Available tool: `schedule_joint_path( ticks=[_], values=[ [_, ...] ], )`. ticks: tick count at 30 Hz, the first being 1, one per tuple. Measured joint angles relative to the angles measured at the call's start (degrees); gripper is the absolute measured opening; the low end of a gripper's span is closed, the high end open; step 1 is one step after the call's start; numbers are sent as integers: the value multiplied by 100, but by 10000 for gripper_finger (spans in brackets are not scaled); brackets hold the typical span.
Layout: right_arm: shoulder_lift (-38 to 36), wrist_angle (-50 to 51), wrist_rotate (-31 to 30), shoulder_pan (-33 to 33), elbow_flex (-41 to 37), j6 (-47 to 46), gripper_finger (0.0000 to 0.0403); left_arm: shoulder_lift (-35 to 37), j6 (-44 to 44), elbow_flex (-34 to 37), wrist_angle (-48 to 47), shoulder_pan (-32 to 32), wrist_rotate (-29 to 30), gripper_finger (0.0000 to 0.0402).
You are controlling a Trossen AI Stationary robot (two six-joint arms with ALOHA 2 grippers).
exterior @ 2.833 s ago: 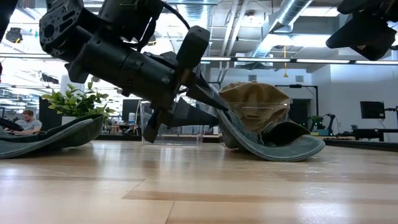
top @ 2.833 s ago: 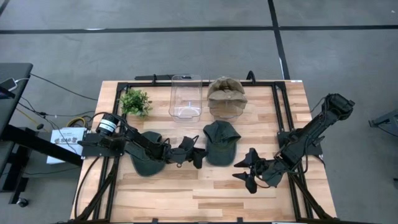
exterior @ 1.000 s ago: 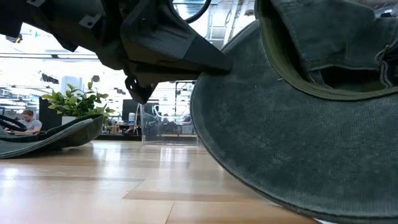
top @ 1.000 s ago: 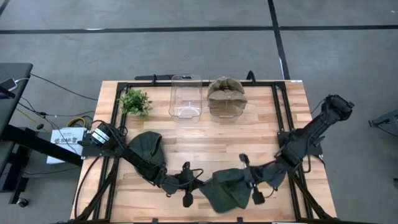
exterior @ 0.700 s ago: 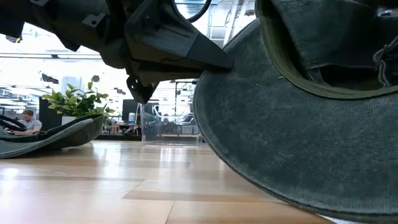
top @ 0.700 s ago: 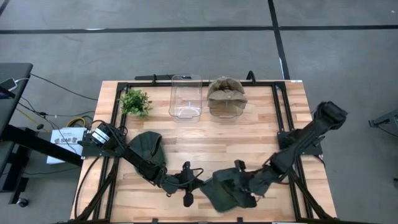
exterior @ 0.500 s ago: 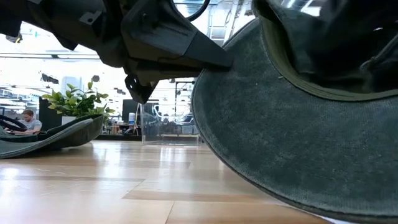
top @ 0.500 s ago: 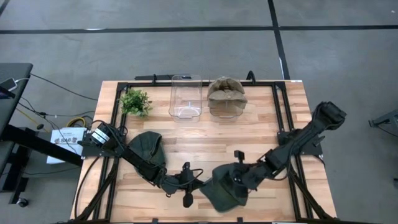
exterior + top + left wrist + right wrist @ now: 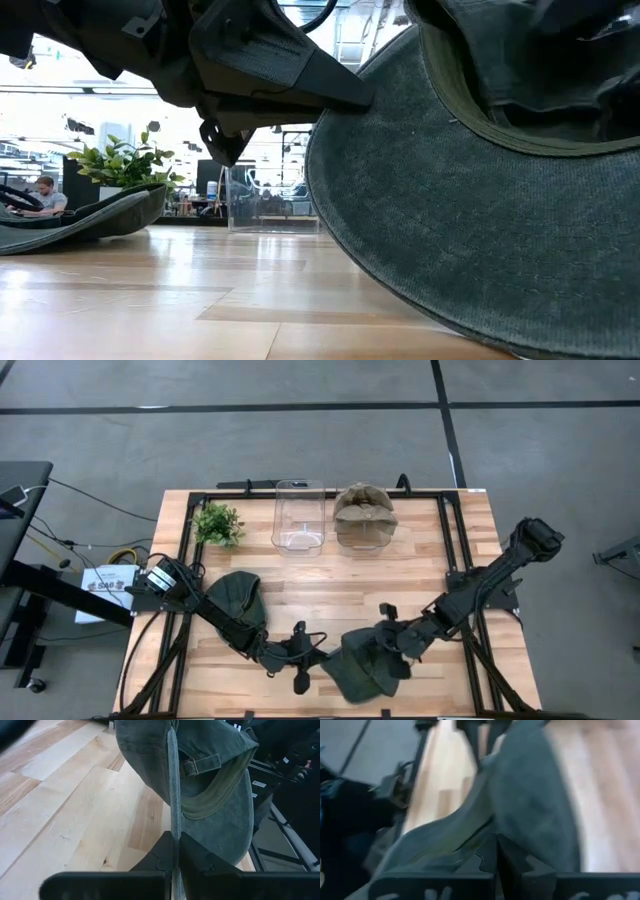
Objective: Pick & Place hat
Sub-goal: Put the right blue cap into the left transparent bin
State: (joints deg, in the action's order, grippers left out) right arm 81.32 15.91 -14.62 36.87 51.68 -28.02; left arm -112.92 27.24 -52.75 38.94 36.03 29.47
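Observation:
The hat's cloth is ahead of my right gripper's shut fingers, so that gripper should back away, open and close around the hat's top (image 9: 384, 668).
A dark green hat (image 9: 355, 672) is held near the table's near edge, between my two grippers; it fills the right of the low view (image 9: 480, 220). My left gripper (image 9: 314, 654) is shut on its brim from the left. My right gripper (image 9: 388, 644) is shut, empty, at its crown side from the right. A second dark green hat (image 9: 237, 597) lies flat on the table under my left arm. A tan hat (image 9: 364, 505) sits on a clear container at the far edge. My left gripper pinches the brim's edge (image 9: 173, 827) between its two fingers, coming level from the table's left; the brim stands on edge in the hold (image 9: 372, 97). The hat hangs tilted beyond the fingers. My right gripper is shut with nothing between its fingers, the hat's dark cloth (image 9: 492, 832) ahead of them, coming from the table's right, slanting down. The view is blurred, so which part of the crown is ahead of my right gripper cannot be told.
An empty clear container (image 9: 298, 520) and a small green plant (image 9: 217, 523) stand at the far edge. A black frame rail (image 9: 452, 560) runs along the table's right side. Bare wood lies between the containers and the held hat. A person (image 9: 45, 190) sits far behind the table.
My right gripper has shifted a little toward the table's left and far edge, over the hat's crown, and has closed. The hat has hardly moved near the near edge, still held at its brim by my left gripper.

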Motion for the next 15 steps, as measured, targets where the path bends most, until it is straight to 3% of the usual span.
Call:
schedule_joint_path(
  ticks=[15],
  values=[
    [-2,1124,372,909,0,-2099,0,0,1,-1,-12,-8,26,13]
  ],
)
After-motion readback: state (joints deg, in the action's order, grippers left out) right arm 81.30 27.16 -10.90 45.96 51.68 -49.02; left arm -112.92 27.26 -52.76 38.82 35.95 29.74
